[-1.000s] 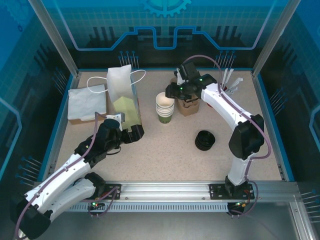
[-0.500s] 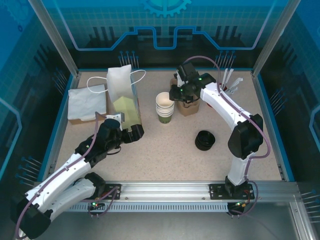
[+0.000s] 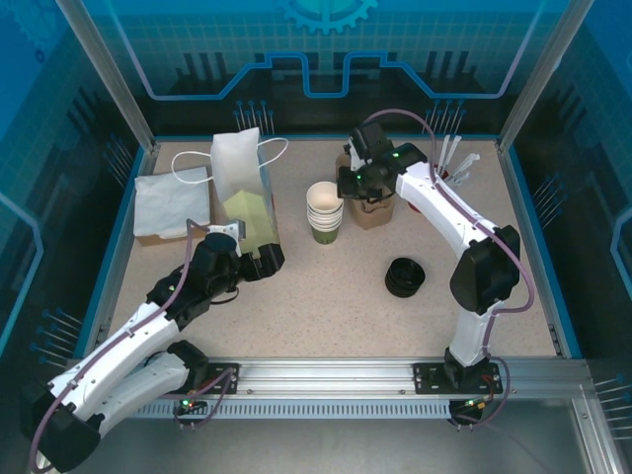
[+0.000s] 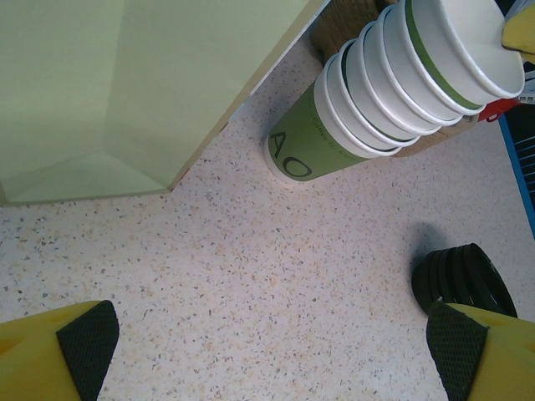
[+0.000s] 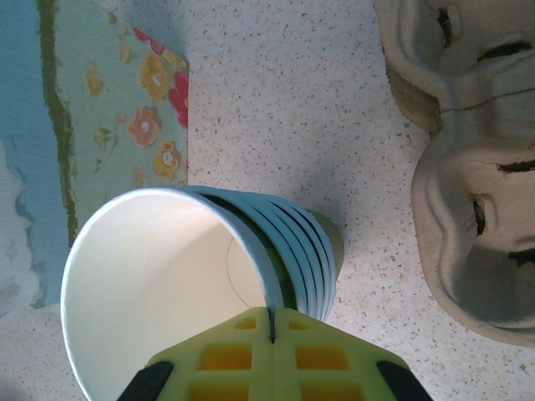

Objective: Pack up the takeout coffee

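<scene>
I need to let go of the green cup with my right gripper, and it will rest beside the black lids, in front of the stack (image 3: pixel 343 282).
A lidded takeout coffee is out of view. The stack of lidless green cups (image 3: pixel 326 210) stands mid-table, seen from the side in the left wrist view (image 4: pixel 368 92) and from above in the right wrist view (image 5: pixel 209 276). My right gripper (image 3: pixel 348 186) sits at the stack's right rim; its yellow fingers (image 5: pixel 272 316) are shut, with the top cup's rim running into their seam. The paper bag (image 3: pixel 247 197) stands upright, pale green on its near side. My left gripper (image 3: pixel 259 262) rests by the bag's near side, open wide (image 4: pixel 272 351) over bare table.
A brown pulp cup carrier (image 3: pixel 373 209) (image 5: pixel 468 167) stands just right of the cups. Loose black lids (image 3: pixel 403 277) (image 4: pixel 460 276) are stacked nearer the front. White napkins (image 3: pixel 173 202) lie at the left, stirrers (image 3: pixel 454 158) at the back right. The bag's floral side (image 5: pixel 125 109) is left of the cups.
My right gripper has closed on the cup stack's rim. The stack, the bag and the left arm have stayed put.
</scene>
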You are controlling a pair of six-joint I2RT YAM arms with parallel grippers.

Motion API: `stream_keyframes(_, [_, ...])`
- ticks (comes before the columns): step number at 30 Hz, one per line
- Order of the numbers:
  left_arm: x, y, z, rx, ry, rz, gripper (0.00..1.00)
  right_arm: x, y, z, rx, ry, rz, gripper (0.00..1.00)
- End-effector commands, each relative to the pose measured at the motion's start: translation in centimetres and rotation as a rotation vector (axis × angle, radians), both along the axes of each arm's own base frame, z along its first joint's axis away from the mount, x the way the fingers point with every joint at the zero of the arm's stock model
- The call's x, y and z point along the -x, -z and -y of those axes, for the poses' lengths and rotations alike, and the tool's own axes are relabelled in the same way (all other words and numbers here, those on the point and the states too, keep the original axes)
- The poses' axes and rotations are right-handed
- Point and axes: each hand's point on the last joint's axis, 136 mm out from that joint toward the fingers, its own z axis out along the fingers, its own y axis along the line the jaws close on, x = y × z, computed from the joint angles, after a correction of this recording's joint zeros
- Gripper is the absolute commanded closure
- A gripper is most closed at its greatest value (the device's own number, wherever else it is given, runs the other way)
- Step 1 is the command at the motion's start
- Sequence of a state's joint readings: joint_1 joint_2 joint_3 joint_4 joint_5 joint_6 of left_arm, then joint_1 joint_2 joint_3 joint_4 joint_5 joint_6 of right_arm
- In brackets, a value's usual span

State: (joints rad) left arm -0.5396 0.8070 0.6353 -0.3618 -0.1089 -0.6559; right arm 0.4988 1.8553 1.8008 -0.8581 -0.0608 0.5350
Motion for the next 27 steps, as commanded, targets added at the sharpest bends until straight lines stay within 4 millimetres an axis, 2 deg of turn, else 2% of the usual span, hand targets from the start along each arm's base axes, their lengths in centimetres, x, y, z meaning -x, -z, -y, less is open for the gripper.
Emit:
stream_keyframes(1, [-0.2, -1.6, 0.1, 0.007, -0.001, 0.027, 0.01, 0.3, -3.7, -0.4, -0.065, 0.0, 0.054, 0.97])
stream_keyframes(4, [-0.2, -2.1, 0.3, 0.021, 0.009, 0.035, 0.01, 0.4, -5.4, -0.5, -0.132, 0.003, 0.069, 0.97])
stream_keyframes(7, [-0.2, -3.1, 0.4, 0.018, 0.02, 0.042, 0.01, 0.7, -8.1, -0.6, -0.181, -0.003, 0.119, 0.98])
stream_keyframes(12, [-0.4, -5.7, 0.8, 0.048, 0.032, 0.082, 0.01, 1.9, -12.3, 0.9, -0.186, 0.007, 0.218, 0.98])
stream_keyframes(16, [-0.4, -7.4, 1.5, 0.096, 0.058, 0.103, 0.01, 3.8, -14.2, 2.3, -0.181, 0.004, 0.258, 0.98])
stream_keyframes(20, [0.1, -8.5, 2.8, 0.145, 0.125, 0.115, 0.01, 6.9, -14.2, 4.0, -0.164, -0.01, 0.259, 0.98])
stream_keyframes(22, [0.2, -8.6, 3.5, 0.167, 0.157, 0.112, 0.01, 8.4, -13.6, 4.7, -0.164, -0.017, 0.258, 0.98])
stream_keyframes(27, [0.3, -7.4, 5.0, 0.218, 0.205, 0.064, 0.02, 11.8, -10.2, 6.1, -0.181, -0.019, 0.212, 0.98])
